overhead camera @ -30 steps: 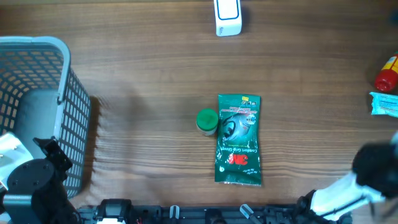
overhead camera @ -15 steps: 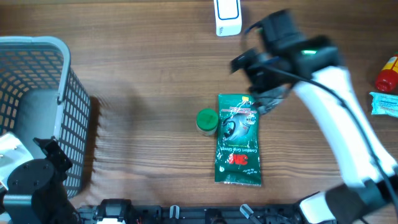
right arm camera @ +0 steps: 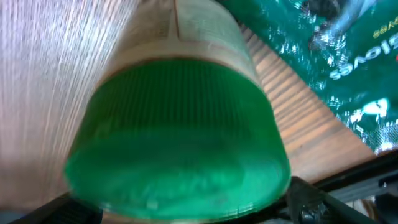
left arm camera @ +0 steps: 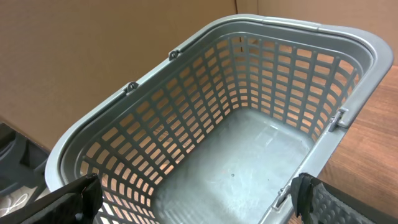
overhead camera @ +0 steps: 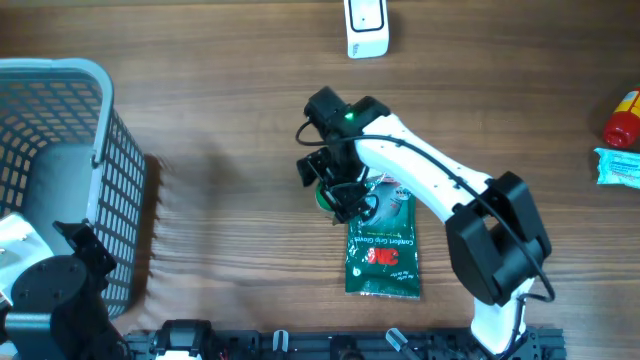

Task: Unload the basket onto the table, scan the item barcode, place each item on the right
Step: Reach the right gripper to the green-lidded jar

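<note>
My right gripper's fingers sit around the jar's green lid, so I will back them off and take the jar lower by its tan body [right arm camera: 181, 36] before scanning.
A small jar with a green ribbed lid [right arm camera: 177, 137] and a tan body stands on the wooden table beside a green glove packet [overhead camera: 383, 245]. My right gripper [overhead camera: 335, 190] hangs directly over the jar and hides most of it from above; a sliver of green lid [overhead camera: 324, 198] shows. In the right wrist view the lid fills the space between the black fingers [right arm camera: 311, 199], which stand open close to either side. The white scanner [overhead camera: 366, 27] sits at the table's far edge. My left gripper [left arm camera: 199, 202] is open and empty above the grey basket [left arm camera: 348, 74].
The grey mesh basket [overhead camera: 60, 68] takes up the left side of the table. A red bottle [overhead camera: 622, 120] and a pale blue packet [overhead camera: 618, 165] lie at the right edge. Bare wood lies between the basket and the jar.
The right arm swept in from the right edge, passed the packet's top end, and now sits over the jar with its fingers starting to narrow. The left arm has not moved.
</note>
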You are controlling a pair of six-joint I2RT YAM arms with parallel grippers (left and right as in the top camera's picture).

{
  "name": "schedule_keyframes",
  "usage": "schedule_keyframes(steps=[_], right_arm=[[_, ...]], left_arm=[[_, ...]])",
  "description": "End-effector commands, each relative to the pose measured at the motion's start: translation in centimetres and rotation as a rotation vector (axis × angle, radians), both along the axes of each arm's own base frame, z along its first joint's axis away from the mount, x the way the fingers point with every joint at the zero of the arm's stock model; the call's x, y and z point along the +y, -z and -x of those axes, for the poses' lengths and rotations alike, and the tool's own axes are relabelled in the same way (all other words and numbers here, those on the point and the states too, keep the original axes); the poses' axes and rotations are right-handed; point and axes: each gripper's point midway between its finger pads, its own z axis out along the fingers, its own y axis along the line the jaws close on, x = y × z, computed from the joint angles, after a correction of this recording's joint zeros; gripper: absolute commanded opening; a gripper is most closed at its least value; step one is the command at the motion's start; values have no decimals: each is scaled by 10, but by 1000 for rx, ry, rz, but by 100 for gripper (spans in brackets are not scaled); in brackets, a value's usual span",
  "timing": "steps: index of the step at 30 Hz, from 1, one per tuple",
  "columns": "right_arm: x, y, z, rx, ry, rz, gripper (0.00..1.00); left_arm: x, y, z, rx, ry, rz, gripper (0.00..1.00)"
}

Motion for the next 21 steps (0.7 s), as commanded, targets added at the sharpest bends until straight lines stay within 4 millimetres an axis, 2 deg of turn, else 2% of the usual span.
schedule_keyframes(steps=[1,3,5,6,7,9,10,11,12,14,15,17,20,21], right_arm=[[-18,17,-11,-54,27,128,84],[-30,20,-20,-109,25,196,72],[-29,20,-25,-146,-48,185,63],[-26,21,-32,-199,-153,156,57],[-18,20,-43,-289,-349,101,56],[-13,16,-48,-389,-711,40,57],[-17,13,-45,-413,-936,23,61],[-24,11,-43,-412,-1066,36,67],[-40,6,-44,-394,-1206,98,70],[-74,-5,-54,-343,-1354,284,71],[-81,-12,-57,-328,-1412,318,77],[-70,-29,-62,-366,-1389,287,91],[-41,-73,-78,-508,-1324,211,100],[-38,-89,-83,-537,-1209,224,100]], left_arm=[[2,-3,3,-4,-16,-11,100],[2,-3,3,-4,-16,-11,100],[2,-3,3,-4,-16,-11,100],[2,-3,3,-4,-16,-11,100],[2,-3,3,-4,-16,-11,100],[2,-3,3,-4,-16,-10,100],[2,-3,3,-4,-16,-10,100],[2,-3,3,-4,-16,-11,100],[2,-3,3,-4,-16,-11,100],[2,-3,3,-4,-16,-10,100],[2,-3,3,-4,-16,-10,100],[2,-3,3,-4,-16,-11,100],[2,-3,3,-4,-16,-11,100],[2,-3,2,-3,-16,-10,100]])
